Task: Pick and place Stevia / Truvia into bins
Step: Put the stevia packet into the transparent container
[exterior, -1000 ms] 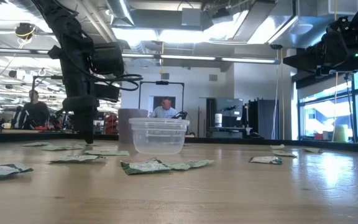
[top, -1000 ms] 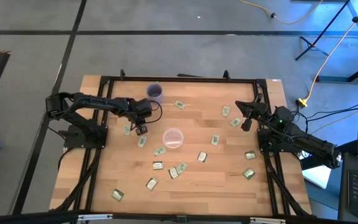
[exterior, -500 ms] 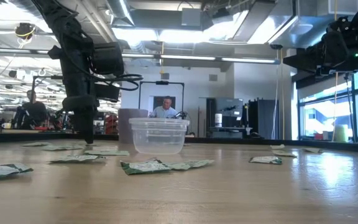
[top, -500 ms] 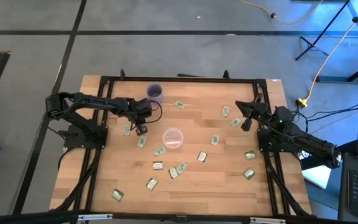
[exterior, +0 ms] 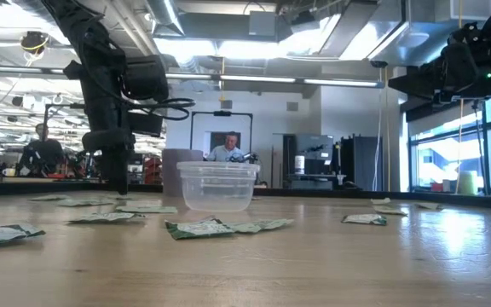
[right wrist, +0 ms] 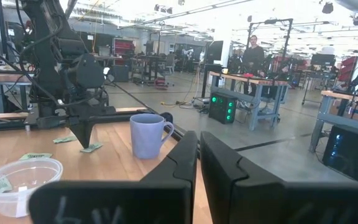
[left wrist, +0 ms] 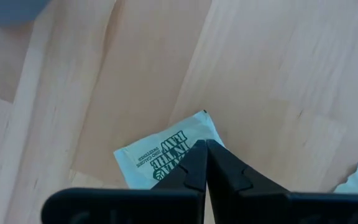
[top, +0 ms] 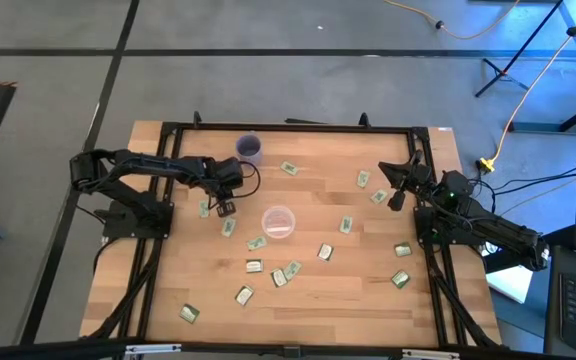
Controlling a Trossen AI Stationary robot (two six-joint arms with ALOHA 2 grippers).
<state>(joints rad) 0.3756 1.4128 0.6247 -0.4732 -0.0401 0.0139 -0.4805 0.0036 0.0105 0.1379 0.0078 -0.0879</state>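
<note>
The sachet lies flat under my shut left fingers; next I open them and pinch the sachet's end (left wrist: 207, 129) into a fold before lifting.
Green-and-white Stevia / Truvia sachets lie scattered flat over the wooden table, among them one (top: 256, 243) near the clear cup (top: 278, 222) (exterior: 217, 186). In the right wrist view the cup (right wrist: 17, 183) is empty, with one sachet (right wrist: 0, 183) behind it showing through its wall. My left gripper (top: 224, 208) (left wrist: 205, 144) points down at the table left of the cup, shut on a sachet (left wrist: 160, 155). My right gripper (top: 398, 197) (right wrist: 199, 140) hangs shut above the table's far right part, holding nothing. My left gripper comes from above, pointing down, with its shut fingertips (left wrist: 219, 163) on one sachet, close to its corner (left wrist: 202, 118). The sachet lies flat on the table under the tips (right wrist: 92, 148). The fingers themselves hide whether paper is pinched between them.
An opaque purple cup (top: 249, 148) (right wrist: 146, 135) stands near the far edge, behind the clear cup. More sachets lie left of my left gripper (top: 205, 209), near the table's right edge (top: 403, 250) and near its front (top: 189, 313). People stand in the room beyond the table.
My left gripper has edged slightly toward the table's left while staying down at the table and shut. The right arm and the sachets have kept still.
</note>
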